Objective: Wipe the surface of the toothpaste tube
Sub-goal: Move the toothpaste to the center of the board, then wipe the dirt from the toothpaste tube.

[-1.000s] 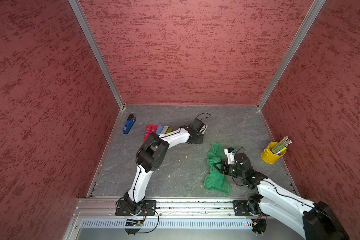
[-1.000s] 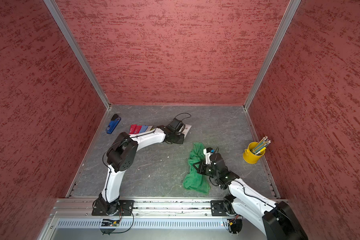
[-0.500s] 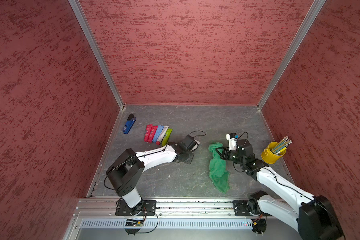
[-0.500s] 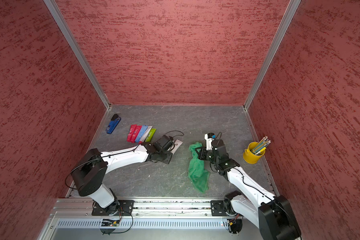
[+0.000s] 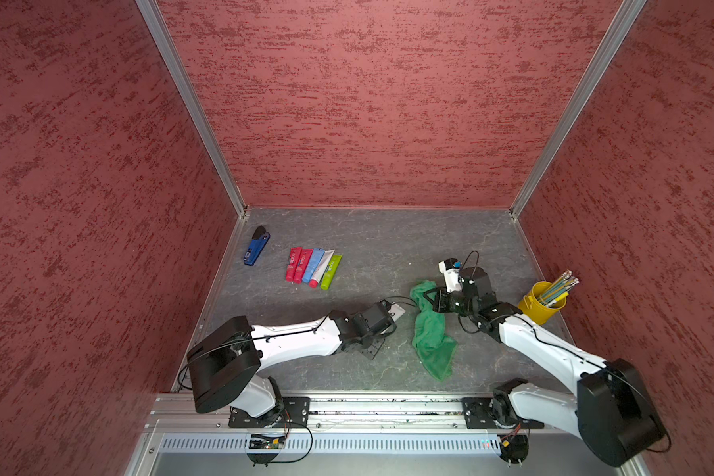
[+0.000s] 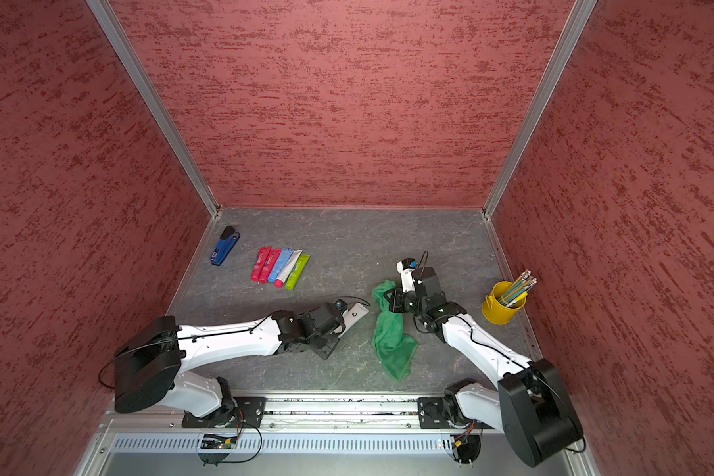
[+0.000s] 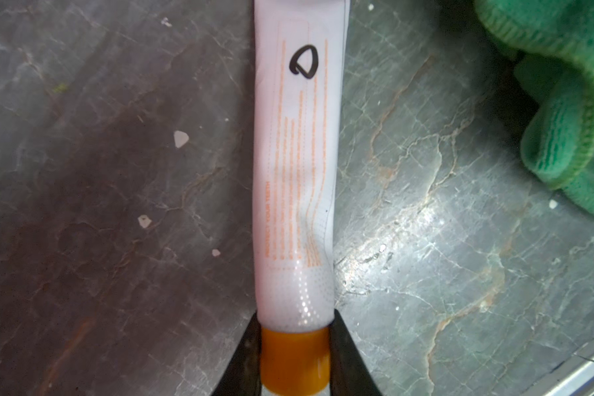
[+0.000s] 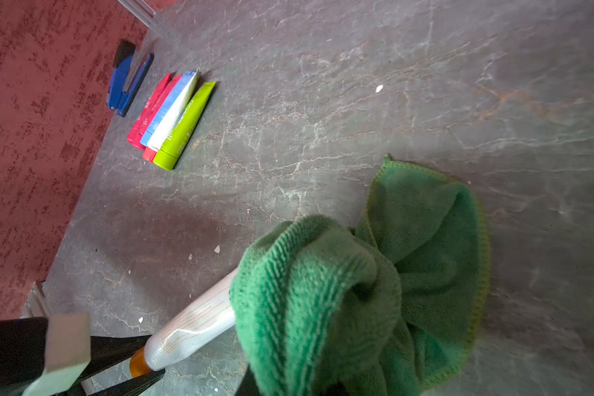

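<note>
My left fingers reach past the orange cap onto the tube's white part, so next I grip farther back on the cap alone (image 7: 295,364) before wiping.
A white toothpaste tube (image 7: 295,171) with orange print and an orange cap sticks out level above the floor. My left gripper (image 7: 294,356) is shut on its cap end. In both top views the tube (image 5: 396,310) (image 6: 353,317) points at the green cloth (image 5: 431,334) (image 6: 390,334). The cloth hangs from my right gripper (image 5: 435,301), which is shut on its upper part, and its lower end lies on the floor. In the right wrist view the cloth (image 8: 357,291) hides the far end of the tube (image 8: 192,329). I cannot tell whether they touch.
Several coloured tubes (image 5: 312,268) lie in a row at the back left, with a blue stapler (image 5: 256,246) beside them near the left wall. A yellow cup of pencils (image 5: 543,301) stands by the right wall. Red walls close three sides.
My left arm has drawn back from the row of tubes toward the front, carrying the tube. My right gripper has lifted the cloth's upper part off the floor, so it hangs next to the tube's tip.
</note>
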You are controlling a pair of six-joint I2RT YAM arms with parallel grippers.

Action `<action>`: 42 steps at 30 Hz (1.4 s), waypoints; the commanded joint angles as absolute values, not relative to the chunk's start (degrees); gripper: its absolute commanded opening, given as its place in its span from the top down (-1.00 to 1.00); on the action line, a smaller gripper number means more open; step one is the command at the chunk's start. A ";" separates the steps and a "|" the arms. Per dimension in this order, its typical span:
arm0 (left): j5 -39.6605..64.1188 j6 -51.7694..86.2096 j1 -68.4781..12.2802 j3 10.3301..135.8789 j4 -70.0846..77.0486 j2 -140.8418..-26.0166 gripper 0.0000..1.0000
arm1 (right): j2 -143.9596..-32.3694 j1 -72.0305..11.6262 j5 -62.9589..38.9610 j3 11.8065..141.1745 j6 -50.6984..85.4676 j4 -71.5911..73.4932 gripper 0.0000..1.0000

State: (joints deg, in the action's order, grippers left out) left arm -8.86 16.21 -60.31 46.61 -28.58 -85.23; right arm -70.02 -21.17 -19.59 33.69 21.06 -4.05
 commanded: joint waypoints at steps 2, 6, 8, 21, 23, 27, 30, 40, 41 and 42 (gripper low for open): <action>-8.96 15.56 -60.73 46.44 -25.53 -86.28 0.65 | -74.12 -20.92 -23.06 35.04 19.55 -0.85 1.00; -7.81 15.32 -60.91 46.19 -25.67 -86.84 0.40 | -76.12 -20.93 -23.99 34.85 20.70 1.18 1.00; -6.83 15.25 -61.00 45.48 -25.67 -86.60 0.20 | -76.42 -20.99 -24.68 34.33 21.33 2.34 1.00; -5.03 17.10 -60.21 41.65 -23.27 -84.84 -0.05 | -82.97 -22.04 -25.21 42.04 18.35 0.52 1.00; -4.43 16.88 -60.13 41.40 -22.81 -84.58 0.20 | -85.77 -22.60 -25.66 42.30 18.79 2.25 1.00; -3.48 16.88 -58.74 41.81 -22.89 -85.65 0.37 | -88.79 -24.71 -24.72 42.95 19.29 4.80 1.00; -2.44 16.55 -57.89 42.17 -22.35 -86.18 0.42 | -91.03 -25.47 -24.11 43.53 19.85 5.87 1.00; 0.00 16.00 -56.16 42.36 -21.71 -87.18 0.67 | -99.15 -28.90 -22.76 45.93 20.51 4.72 1.00; 0.12 16.00 -56.16 42.36 -21.63 -87.19 0.69 | -99.78 -28.94 -22.35 45.67 20.71 4.67 1.00; 0.21 15.91 -56.16 42.35 -21.62 -87.33 0.70 | -100.45 -29.17 -22.26 45.69 20.78 4.26 1.00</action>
